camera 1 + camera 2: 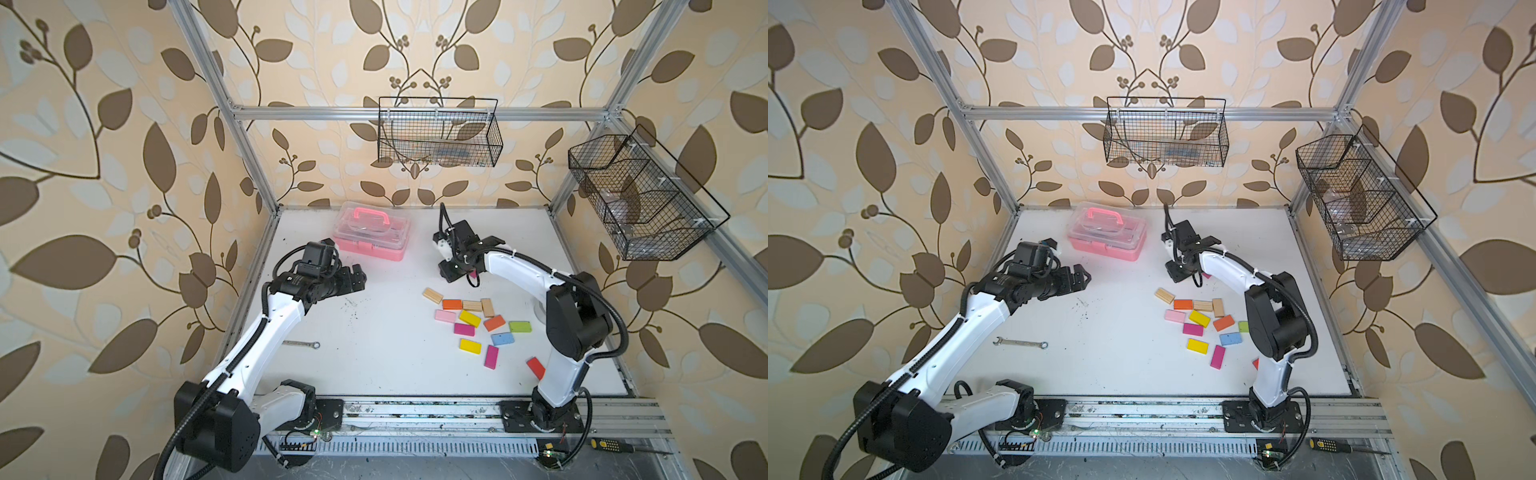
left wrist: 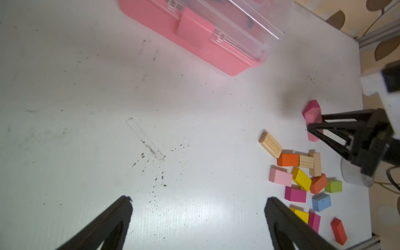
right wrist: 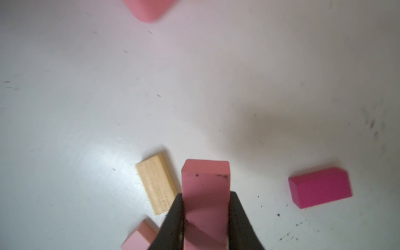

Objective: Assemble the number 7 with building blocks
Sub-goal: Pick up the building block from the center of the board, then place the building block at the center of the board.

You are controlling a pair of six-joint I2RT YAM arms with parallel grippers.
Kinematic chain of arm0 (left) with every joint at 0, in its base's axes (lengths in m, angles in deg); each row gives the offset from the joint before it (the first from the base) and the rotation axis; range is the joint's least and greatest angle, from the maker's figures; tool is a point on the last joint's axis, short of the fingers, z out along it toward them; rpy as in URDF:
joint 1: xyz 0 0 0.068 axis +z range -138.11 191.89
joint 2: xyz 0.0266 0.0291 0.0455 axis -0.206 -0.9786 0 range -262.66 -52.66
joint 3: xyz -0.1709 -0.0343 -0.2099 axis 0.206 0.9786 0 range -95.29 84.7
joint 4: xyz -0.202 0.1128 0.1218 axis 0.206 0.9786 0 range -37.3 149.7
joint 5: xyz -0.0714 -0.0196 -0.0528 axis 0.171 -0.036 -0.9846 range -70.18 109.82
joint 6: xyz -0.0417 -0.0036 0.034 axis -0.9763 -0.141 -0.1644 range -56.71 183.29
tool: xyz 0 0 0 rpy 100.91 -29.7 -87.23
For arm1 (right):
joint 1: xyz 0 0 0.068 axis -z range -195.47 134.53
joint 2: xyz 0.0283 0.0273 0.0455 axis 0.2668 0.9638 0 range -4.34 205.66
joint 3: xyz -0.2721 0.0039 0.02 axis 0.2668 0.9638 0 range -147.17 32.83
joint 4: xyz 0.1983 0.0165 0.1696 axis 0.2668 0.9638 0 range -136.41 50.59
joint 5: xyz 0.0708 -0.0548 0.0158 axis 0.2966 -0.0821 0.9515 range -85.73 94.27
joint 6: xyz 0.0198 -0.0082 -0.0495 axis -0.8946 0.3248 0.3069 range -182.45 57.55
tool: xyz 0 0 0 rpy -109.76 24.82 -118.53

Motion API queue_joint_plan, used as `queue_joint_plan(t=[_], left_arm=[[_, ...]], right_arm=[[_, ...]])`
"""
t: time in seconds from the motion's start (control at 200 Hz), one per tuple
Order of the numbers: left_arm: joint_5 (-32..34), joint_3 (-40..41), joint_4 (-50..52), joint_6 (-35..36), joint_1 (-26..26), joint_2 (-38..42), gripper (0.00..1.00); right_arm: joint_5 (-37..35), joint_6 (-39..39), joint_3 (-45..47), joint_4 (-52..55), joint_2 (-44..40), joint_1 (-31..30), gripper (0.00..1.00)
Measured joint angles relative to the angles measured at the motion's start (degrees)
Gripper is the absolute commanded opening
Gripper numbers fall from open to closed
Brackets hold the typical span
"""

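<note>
Next, I release the pink block with my right gripper on the bare table (image 1: 364, 285) just in front of the pink clear-lidded case.
The building blocks (image 1: 478, 322) lie loose on the right half of the white table (image 1: 374, 365), in no figure: plain wood, orange, pink, yellow, magenta, green, blue and red. My right gripper (image 3: 205, 200) is shut on a pink block (image 3: 205, 184), which it holds just above the table, far of the scatter. A wood block (image 3: 155, 181) and a magenta block (image 3: 320, 187) lie either side of it. In the left wrist view the right gripper (image 2: 313, 124) pinches that pink block (image 2: 312, 138). My left gripper (image 1: 357, 278) hovers open and empty over the table's left half, its fingertips (image 2: 125, 205) wide apart.
A pink clear-lidded case (image 1: 372, 235) stands at the back, left of centre. A wrench (image 1: 301, 343) lies front left beside the left arm. A red block (image 1: 535, 368) lies close to the right arm's base. Wire baskets (image 1: 440, 133) hang on the back and right frame.
</note>
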Motion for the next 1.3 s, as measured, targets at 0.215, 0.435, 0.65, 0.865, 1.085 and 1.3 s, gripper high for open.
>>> queue_joint_plan(t=[0.215, 0.435, 0.65, 0.865, 1.085, 1.3], left_arm=[[-2.78, 4.72, -0.66, -3.69, 16.13, 4.44, 0.99], [-5.75, 6.97, -0.5, -4.48, 23.34, 4.63, 0.99], [-7.65, 8.02, 0.2, -4.24, 25.22, 4.63, 0.99], [-9.29, 8.55, 0.24, -3.63, 25.2, 4.76, 0.99], [-10.69, 8.59, 0.22, -3.34, 25.2, 4.96, 0.99], [-11.13, 8.63, 0.2, -3.23, 25.2, 4.94, 0.99]], right_arm=[[-0.61, 12.79, -15.41, 0.81, 5.38, -13.46, 0.18], [1.31, 17.99, -32.15, 6.73, 21.88, -17.92, 0.18], [3.72, 18.32, -45.83, 12.37, 34.18, -19.65, 0.19], [4.96, 19.82, -46.42, 13.46, 36.35, -20.41, 0.22], [2.78, 24.59, -46.47, 14.62, 39.12, -21.97, 0.22], [-1.4, 26.23, -47.91, 14.86, 41.27, -22.27, 0.26]])
